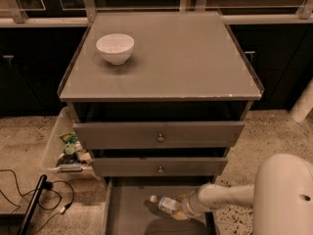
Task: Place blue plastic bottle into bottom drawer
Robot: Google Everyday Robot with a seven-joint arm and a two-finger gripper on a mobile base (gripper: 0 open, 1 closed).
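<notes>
The blue plastic bottle, now tilted over the drawer's floor, will be released by my gripper, which will set it free on the middle of the open bottom drawer's grey bottom [169, 210].
The blue plastic bottle [165, 203] is a small clear bottle with a white cap pointing left. It lies tilted over the floor of the open bottom drawer [128, 214], the grey tray pulled out below the two knobbed drawers. My gripper [182, 208] reaches in from the right on a white arm and is shut on the bottle's right end. Whether the bottle rests on the drawer floor or hangs just above it cannot be told.
A white bowl [115, 48] stands on the cabinet top at the back left. A clear bin [53, 146] with packets sits on the floor left of the cabinet. Black cables and a black bar [32, 204] lie on the floor at lower left. The robot's white body [283, 195] fills the lower right.
</notes>
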